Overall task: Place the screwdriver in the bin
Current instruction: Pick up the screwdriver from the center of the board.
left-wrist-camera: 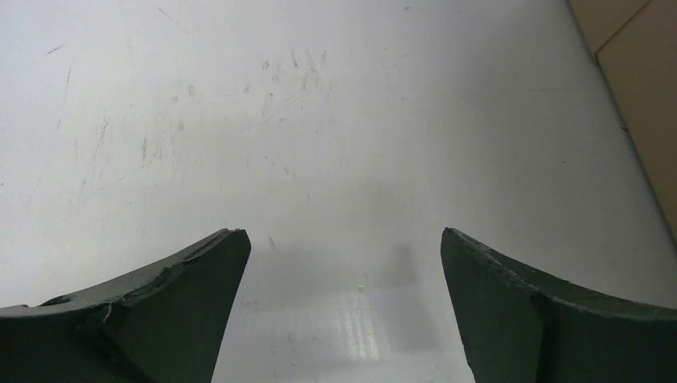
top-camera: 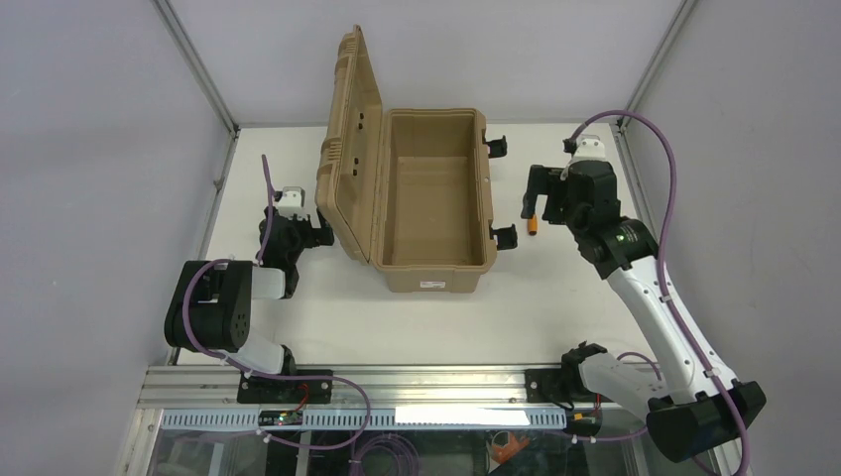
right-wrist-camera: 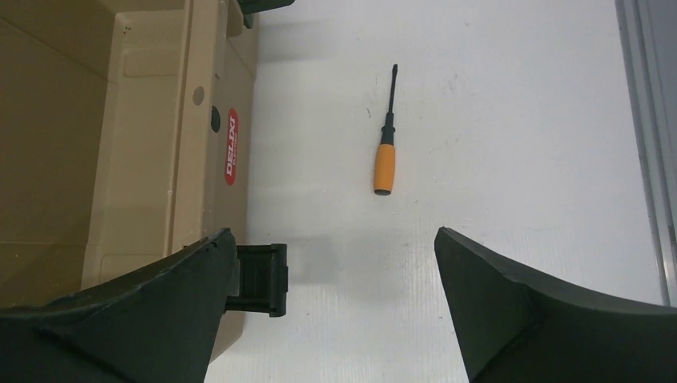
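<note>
My right gripper needs to grip the orange handle (top-camera: pixel 533 222) (right-wrist-camera: pixel 386 159) of the screwdriver, near the spot where the handle joins the screwdriver's black part.
The screwdriver (right-wrist-camera: pixel 385 155), with a short orange handle and a thin black shaft, lies flat on the white table to the right of the bin. In the top view only its orange handle (top-camera: pixel 534 225) shows, just below my right gripper (top-camera: pixel 539 194). My right gripper (right-wrist-camera: pixel 334 235) hangs open above the table, with the screwdriver ahead of its fingertips and nothing between them. The tan bin (top-camera: pixel 432 203) stands open in the middle, its ribbed lid (top-camera: pixel 349 149) raised on the left side. My left gripper (top-camera: pixel 317 232) is open and empty beside the lid, over bare table (left-wrist-camera: pixel 343 233).
Black latches (top-camera: pixel 504 236) stick out from the bin's right wall; one latch (right-wrist-camera: pixel 260 278) sits next to my right gripper's left finger. A red label (right-wrist-camera: pixel 231 146) marks that wall. A metal frame rail (right-wrist-camera: pixel 647 144) runs along the table's right edge.
</note>
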`<control>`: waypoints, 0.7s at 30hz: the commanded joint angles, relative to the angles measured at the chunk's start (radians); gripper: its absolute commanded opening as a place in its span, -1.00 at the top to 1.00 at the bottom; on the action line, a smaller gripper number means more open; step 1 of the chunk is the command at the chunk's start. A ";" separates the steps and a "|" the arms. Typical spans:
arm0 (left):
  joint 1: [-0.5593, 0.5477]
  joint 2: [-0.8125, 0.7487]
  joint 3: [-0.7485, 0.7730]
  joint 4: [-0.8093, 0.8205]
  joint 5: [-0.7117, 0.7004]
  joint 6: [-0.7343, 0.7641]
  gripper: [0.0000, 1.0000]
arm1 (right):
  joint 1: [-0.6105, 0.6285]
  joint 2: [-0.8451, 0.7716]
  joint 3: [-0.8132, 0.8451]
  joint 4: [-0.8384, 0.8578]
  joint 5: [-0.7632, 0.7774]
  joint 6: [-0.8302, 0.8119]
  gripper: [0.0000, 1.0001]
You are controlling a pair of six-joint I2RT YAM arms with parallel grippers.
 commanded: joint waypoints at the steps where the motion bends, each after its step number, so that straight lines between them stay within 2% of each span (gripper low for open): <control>1: 0.005 -0.030 -0.002 0.038 0.021 -0.010 -0.98 | 0.004 0.010 0.027 0.041 -0.052 -0.013 -0.99; 13: 0.005 -0.029 -0.002 0.038 0.022 -0.010 -0.98 | 0.003 0.104 0.175 -0.085 -0.051 -0.020 -0.99; 21: 0.005 -0.030 -0.002 0.038 0.022 -0.011 -0.98 | 0.004 0.263 0.395 -0.271 -0.057 -0.012 -0.98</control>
